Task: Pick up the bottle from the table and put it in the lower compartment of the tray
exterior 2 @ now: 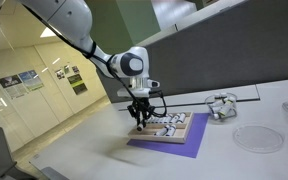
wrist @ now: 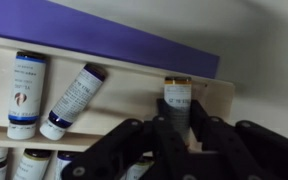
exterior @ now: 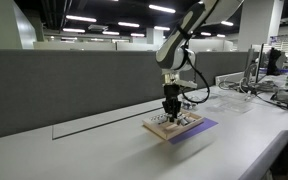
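I need to use my gripper to set the small bottle down in the tray compartment [exterior: 172,125] [wrist: 180,104] nearest the purple mat, next to the bottles lying there.
My gripper [exterior: 170,113] [exterior 2: 141,122] hangs low over the beige wood tray [exterior: 174,128] [exterior 2: 172,131], which lies on a purple mat on the white table [exterior: 84,150] [exterior 2: 234,165]. In the wrist view the black fingers [wrist: 176,128] are closed around a small bottle [wrist: 176,96] with a white label and a gold band. The bottle is at a compartment on the right end of the tray [wrist: 124,115]. Two other small bottles [wrist: 26,92] [wrist: 74,98] lie in the compartment to its left. The bottle is small but can be made out between the fingertips in exterior view 2.
The purple mat [exterior: 200,129] [exterior 2: 174,147] sticks out around the tray. A clear round dish [exterior 2: 252,138] and a clear tub of small bottles lie on the table nearby. A grey partition [exterior: 64,80] runs along the table's far edge.
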{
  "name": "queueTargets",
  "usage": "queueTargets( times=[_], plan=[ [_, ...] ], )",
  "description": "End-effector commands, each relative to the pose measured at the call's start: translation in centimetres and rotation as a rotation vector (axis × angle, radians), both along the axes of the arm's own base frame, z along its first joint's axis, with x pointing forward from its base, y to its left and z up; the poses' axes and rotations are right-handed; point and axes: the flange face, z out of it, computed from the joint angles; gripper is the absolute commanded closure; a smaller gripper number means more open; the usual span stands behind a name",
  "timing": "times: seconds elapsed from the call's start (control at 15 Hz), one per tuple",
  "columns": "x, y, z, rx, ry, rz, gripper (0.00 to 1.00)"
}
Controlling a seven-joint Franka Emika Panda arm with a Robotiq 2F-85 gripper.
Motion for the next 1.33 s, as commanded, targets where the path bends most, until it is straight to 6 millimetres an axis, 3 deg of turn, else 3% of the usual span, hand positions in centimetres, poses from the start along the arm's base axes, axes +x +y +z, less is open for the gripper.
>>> queueTargets(
  times=[0.0,1.27],
  plan=[
    [0.6,-0.7,1.2,0.014,-0.048,-0.043,0.95],
    [-0.9,-1.2,-1.9,0.000,-0.035,-0.049,0.95]
  ],
)
